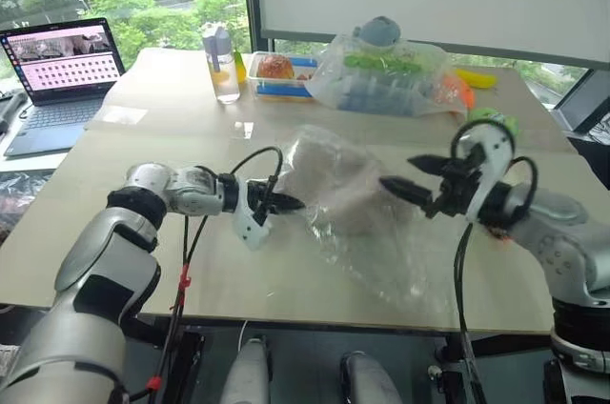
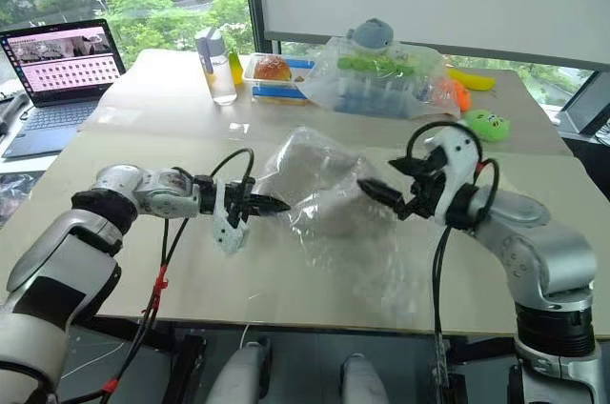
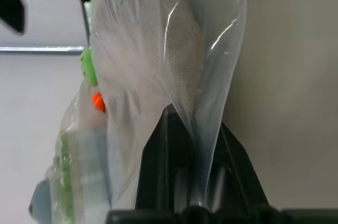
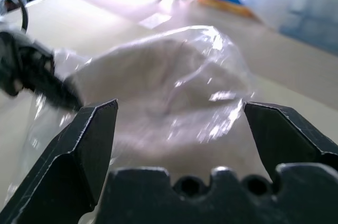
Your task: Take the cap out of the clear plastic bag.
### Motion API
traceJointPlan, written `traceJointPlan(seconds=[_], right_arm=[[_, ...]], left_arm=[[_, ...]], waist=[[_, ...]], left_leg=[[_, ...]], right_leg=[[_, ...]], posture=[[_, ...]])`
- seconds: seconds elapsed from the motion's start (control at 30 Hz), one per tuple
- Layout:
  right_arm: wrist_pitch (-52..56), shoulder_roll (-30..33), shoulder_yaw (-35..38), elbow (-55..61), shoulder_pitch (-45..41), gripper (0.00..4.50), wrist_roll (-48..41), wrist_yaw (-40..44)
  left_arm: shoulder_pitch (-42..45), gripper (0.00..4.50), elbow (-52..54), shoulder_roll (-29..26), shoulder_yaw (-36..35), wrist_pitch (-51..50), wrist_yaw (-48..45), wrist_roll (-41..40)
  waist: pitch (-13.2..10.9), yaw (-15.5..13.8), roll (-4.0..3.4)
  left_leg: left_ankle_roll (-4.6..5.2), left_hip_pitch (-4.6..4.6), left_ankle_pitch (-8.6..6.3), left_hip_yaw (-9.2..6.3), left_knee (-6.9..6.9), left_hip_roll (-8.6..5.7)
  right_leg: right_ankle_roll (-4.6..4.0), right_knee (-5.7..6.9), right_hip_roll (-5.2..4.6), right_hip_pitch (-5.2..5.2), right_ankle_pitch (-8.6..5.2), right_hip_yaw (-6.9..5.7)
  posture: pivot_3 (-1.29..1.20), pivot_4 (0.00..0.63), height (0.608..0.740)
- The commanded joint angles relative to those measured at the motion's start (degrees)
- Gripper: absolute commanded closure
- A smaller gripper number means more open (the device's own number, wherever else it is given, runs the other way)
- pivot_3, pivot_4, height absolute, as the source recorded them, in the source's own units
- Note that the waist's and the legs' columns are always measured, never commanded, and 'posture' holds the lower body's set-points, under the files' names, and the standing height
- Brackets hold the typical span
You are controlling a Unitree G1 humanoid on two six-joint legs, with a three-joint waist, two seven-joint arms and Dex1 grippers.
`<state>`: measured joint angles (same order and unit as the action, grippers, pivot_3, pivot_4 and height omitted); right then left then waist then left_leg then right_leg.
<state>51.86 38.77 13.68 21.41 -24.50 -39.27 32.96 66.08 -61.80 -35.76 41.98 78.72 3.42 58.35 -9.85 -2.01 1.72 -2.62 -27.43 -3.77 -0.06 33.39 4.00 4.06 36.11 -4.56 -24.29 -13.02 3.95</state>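
The bag's empty end lies by the table's front edge, so my left gripper needs to regrip over the cap (image 1: 331,171) and draw the bag toward the food container.
The clear plastic bag (image 1: 381,252) lies crumpled in the middle of the table, its left end lifted. Inside that raised end sits the cap (image 1: 334,185), soft beige-grey fabric, seen through the film. My left gripper (image 1: 284,202) points right and is shut on the bag's left edge; in the left wrist view the film (image 3: 211,102) runs down between its closed fingers (image 3: 158,145), with the cap (image 3: 182,49) just beyond. My right gripper (image 1: 400,173) hovers open at the bag's right side, pointing left. In the right wrist view its wide-apart fingers (image 4: 95,134) frame the cap (image 4: 174,81).
At the back stand a bulging clear bag of toys (image 1: 386,75), a food container (image 1: 281,75) and a bottle (image 1: 221,66). A laptop (image 1: 62,70) sits far left, a green plush toy (image 1: 494,120) far right. The table's front edge (image 1: 286,313) is near.
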Motion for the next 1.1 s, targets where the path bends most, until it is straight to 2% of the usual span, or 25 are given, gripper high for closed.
traceJointPlan(seconds=[0.03,0.1,0.2,0.27,0.37,0.53,0.7,0.83,0.9,0.97,1.0,1.07,1.1], right_arm=[[0.8,-0.03,2.42,2.5,-0.18,0.0,-1.45,-2.03],[0.88,0.15,2.45,2.82,0.47,0.0,-1.4,-2.43],[0.93,-0.04,2.46,3.2,1.02,0.0,-1.38,-3.1],[1.01,-0.18,2.5,3.34,1.14,0.0,-1.49,-3.57],[1.0,-0.1,2.49,3.26,1.22,0.0,-1.58,-3.84],[1.12,0.05,2.75,2.99,1.03,0.0,-1.82,-3.88],[1.0,-0.14,2.39,2.1,0.0,0.0,-1.97,-3.59],[1.05,0.32,2.75,1.83,-0.09,0.0,-2.31,-2.88],[1.11,0.99,3.97,1.52,0.29,0.0,-2.94,-2.06],[1.18,1.61,4.85,1.56,0.86,0.0,-3.89,-1.32],[1.25,1.99,5.11,1.76,1.25,0.0,-4.39,-0.89],[1.43,3.0,5.2,2.23,2.18,0.0,-5.0,0.39],[1.54,3.44,5.13,2.43,2.54,0.0,-5.22,0.94]], left_arm=[[3.99,3.56,-1.05,-1.79,4.38,0.76,11.07,8.36],[5.94,2.87,-2.58,-1.3,8.44,-3.32,17.97,13.96],[8.58,1.8,-7.84,0.46,12.9,-11.09,23.41,18.74],[9.62,1.14,-12.38,1.38,13.35,-19.83,21.03,18.7],[9.74,0.07,-16.98,1.65,9.67,-31.32,11.58,13.49],[8.47,0.01,-18.12,0.7,2.55,-42.95,-0.28,4.41],[5.67,0.01,-16.75,-1.71,-3.02,-46.94,-6.24,-2.33],[3.0,0.01,-15.2,-2.17,-22.76,-45.04,-23.83,-25.74],[2.6,0.01,-11.64,-1.53,-34.21,-46.21,-35.45,-40.2],[1.93,0.01,-5.54,-0.4,-42.65,-49.44,-46.31,-52.71],[1.21,0.01,-1.2,0.05,-45.2,-51.36,-51.1,-57.74],[-1.77,0.01,11.78,-0.16,-44.65,-51.0,-58.32,-62.74],[-2.94,0.01,18.67,0.71,-44.69,-55.75,-60.71,-66.12]], waist=[[0.0,0.0,0.0],[0.0,-0.12,0.0],[0.0,-0.33,0.01],[0.0,-0.38,0.01],[0.0,-0.2,0.01],[-0.01,1.38,0.01],[-0.01,1.43,0.02],[-0.01,1.37,0.02],[-0.03,1.28,0.06],[-0.04,1.23,0.07],[-0.04,1.23,0.07],[-0.04,1.35,0.06],[-0.03,1.47,0.06]], left_leg=[[0.0,-0.01,0.0,0.0,0.0,0.0],[0.0,-0.02,0.0,0.0,0.0,0.0],[0.0,-0.06,0.0,0.0,0.13,-0.01],[0.01,-0.08,-0.02,-0.01,0.24,-0.01],[0.02,-0.08,-0.03,-0.01,0.41,-0.01],[0.02,-0.08,-0.04,-0.01,0.31,0.0],[0.06,-0.14,-0.05,-0.02,0.18,-0.01],[0.05,-0.13,-0.05,-0.03,0.17,0.0],[0.05,-0.15,-0.05,-0.03,0.19,0.02],[0.05,-0.18,-0.05,-0.03,0.21,0.02],[0.06,-0.21,-0.04,-0.03,0.23,0.02],[0.06,-0.22,-0.04,-0.03,0.23,0.02],[0.07,-0.21,-0.04,-0.02,0.23,0.02]], right_leg=[[0.0,0.01,0.0,-0.02,0.0,0.01],[0.01,0.01,0.0,-0.02,-0.01,0.01],[0.06,0.05,-0.01,-0.02,-0.04,0.02],[0.08,0.06,-0.01,-0.01,-0.05,0.02],[0.09,0.08,-0.01,0.02,-0.04,0.02],[0.03,0.08,-0.02,-0.03,0.0,0.02],[0.05,0.07,0.0,-0.09,-0.03,0.02],[0.05,0.09,0.03,-0.09,-0.02,0.02],[0.01,0.07,0.02,-0.07,0.0,0.0],[-0.19,0.05,0.0,-0.03,0.12,-0.01],[-0.37,0.04,-0.01,-0.01,0.23,-0.02],[-0.38,0.01,-0.01,0.03,0.24,-0.02],[-0.38,-0.01,-0.02,0.03,0.24,-0.01]], posture=[[0.0,0.15,0.74],[0.0,0.15,0.74],[0.0,0.15,0.74],[0.0,0.15,0.74],[0.0,0.15,0.74],[0.0,0.15,0.74],[0.0,0.15,0.74],[0.0,0.15,0.74],[0.0,0.15,0.74],[0.0,0.15,0.74],[0.0,0.15,0.74],[0.0,0.15,0.74],[0.0,0.15,0.74]])
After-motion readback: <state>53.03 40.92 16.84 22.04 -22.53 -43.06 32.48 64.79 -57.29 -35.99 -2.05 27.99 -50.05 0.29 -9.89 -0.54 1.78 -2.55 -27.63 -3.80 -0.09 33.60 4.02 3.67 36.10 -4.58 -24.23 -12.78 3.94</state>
